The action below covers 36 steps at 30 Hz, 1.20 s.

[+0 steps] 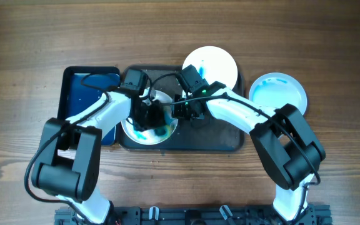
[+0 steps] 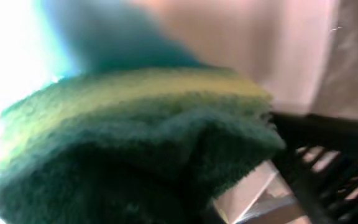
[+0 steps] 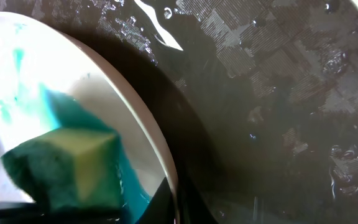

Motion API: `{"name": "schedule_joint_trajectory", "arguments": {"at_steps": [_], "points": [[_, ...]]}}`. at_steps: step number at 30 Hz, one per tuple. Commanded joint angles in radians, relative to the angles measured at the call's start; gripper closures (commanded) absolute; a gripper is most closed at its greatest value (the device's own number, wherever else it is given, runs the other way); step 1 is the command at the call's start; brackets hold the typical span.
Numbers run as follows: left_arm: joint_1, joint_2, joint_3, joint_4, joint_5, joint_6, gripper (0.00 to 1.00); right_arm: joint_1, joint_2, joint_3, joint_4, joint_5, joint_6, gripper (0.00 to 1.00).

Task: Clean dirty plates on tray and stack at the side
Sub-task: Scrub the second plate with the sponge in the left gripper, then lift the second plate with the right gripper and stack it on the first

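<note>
Next, my right gripper lets go of the smeared plate on top of the plate with faint blue marks [image 1: 277, 99] beside the tray.
A smeared white plate [image 1: 136, 133] lies at the left end of the large dark tray [image 1: 217, 134]. My left gripper [image 1: 150, 116] is shut on a green-yellow sponge [image 2: 135, 137] and presses it on that plate among teal smears. My right gripper [image 1: 181, 111] is shut on the plate's right rim [image 3: 160, 162], one finger on each side. The sponge also shows in the right wrist view [image 3: 67, 168]. A second plate [image 1: 212, 65] lies at the tray's far edge. A third plate [image 1: 279, 92] with faint blue marks sits on the table right of the tray.
A smaller black tray with a blue floor [image 1: 83, 94] stands left of the large tray, under my left arm. The large tray's floor is wet [image 3: 278, 93]. Wooden table all round.
</note>
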Motion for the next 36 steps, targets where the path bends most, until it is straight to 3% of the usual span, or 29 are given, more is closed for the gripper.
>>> {"name": "schedule_joint_trajectory", "arguments": {"at_steps": [1,3,8,16,24,32,36], "points": [[0.051,0.047,0.013,0.023,-0.097,-0.023,0.96,-0.008,0.017,0.005,0.002,-0.008,-0.005,0.96],[0.103,0.037,0.074,-0.036,-0.168,-0.069,0.96,-0.008,0.017,0.005,0.001,-0.008,-0.022,0.96],[0.266,-0.031,0.336,-0.282,-0.178,-0.071,0.96,-0.008,0.005,0.005,-0.008,-0.012,-0.024,0.96],[0.303,-0.114,0.389,-0.409,-0.177,0.006,0.96,0.01,-0.179,0.005,-0.111,0.19,-0.19,0.96],[0.283,-0.113,0.377,-0.409,-0.178,0.005,0.96,0.15,-0.405,0.005,-0.29,0.785,-0.257,0.96],[0.256,-0.113,0.377,-0.406,-0.177,-0.003,0.96,0.387,-0.438,0.005,-0.425,1.382,-0.313,0.96],[0.256,-0.113,0.377,-0.406,-0.178,-0.002,0.96,0.502,-0.438,0.005,-0.412,1.622,-0.313,0.96]]}}
